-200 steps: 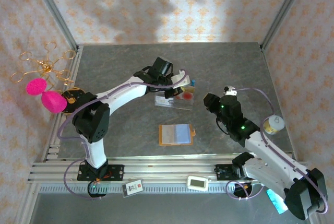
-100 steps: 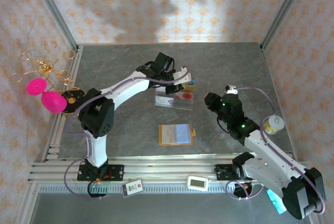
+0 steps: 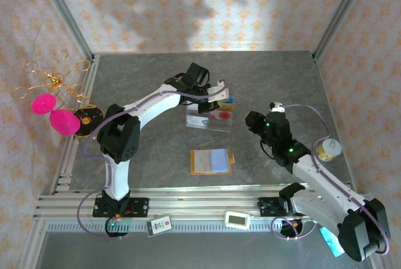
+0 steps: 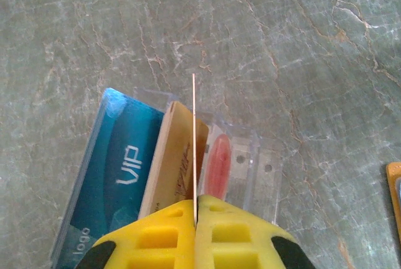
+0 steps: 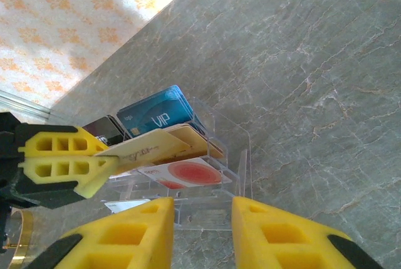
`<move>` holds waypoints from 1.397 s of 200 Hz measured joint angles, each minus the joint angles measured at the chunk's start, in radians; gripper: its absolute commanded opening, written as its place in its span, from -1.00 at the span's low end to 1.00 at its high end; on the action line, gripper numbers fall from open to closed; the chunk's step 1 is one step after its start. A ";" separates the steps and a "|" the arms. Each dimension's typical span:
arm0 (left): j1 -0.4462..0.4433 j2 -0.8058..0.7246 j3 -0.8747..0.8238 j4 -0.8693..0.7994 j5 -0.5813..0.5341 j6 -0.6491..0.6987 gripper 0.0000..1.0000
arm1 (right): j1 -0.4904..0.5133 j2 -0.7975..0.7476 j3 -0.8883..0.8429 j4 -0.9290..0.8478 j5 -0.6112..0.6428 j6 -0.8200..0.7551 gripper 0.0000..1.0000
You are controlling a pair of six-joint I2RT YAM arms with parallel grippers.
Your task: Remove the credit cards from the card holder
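Next, my left gripper lets go of the cream-gold credit card against the gold card in the clear acrylic tray (image 3: 222, 107) (image 4: 191, 162).
The card holder (image 3: 212, 161), an orange wallet with a pale blue inside, lies spread open on the table's middle; its orange edge (image 4: 395, 187) shows at the right of the left wrist view. My left gripper (image 3: 216, 93) (image 4: 195, 209) (image 5: 106, 165) is shut on a cream-gold credit card (image 4: 193, 143) (image 5: 150, 148), held just above a clear acrylic tray (image 3: 210, 120) (image 5: 241, 156). In the tray's slots stand a blue VIP card (image 5: 153, 115), a gold card (image 4: 175, 156) and a card with a red circle (image 5: 188, 172). My right gripper (image 3: 254, 120) (image 5: 202, 219) is open and holds nothing, right of the tray and facing it.
Two pink objects (image 3: 53, 112) hang on a gold wire stand at the left edge, with a gold disc (image 3: 88, 117) beside them. A small jar (image 3: 328, 150) stands at the right. A white timer (image 3: 238, 219) and a tag (image 3: 161, 225) rest on the front rail.
My left gripper has carried the card a little to the right, over the tray. The right arm has hardly moved.
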 measured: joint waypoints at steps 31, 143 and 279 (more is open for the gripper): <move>0.000 0.010 0.019 0.001 0.000 0.000 -1.00 | -0.003 0.008 0.000 0.000 -0.007 0.000 -0.41; 0.000 0.063 0.048 0.000 -0.005 -0.020 -0.77 | -0.009 0.026 0.000 0.023 -0.045 0.000 -0.41; 0.000 -0.137 -0.191 0.267 -0.151 -0.246 -0.47 | -0.009 0.053 0.002 0.061 -0.166 -0.016 -0.26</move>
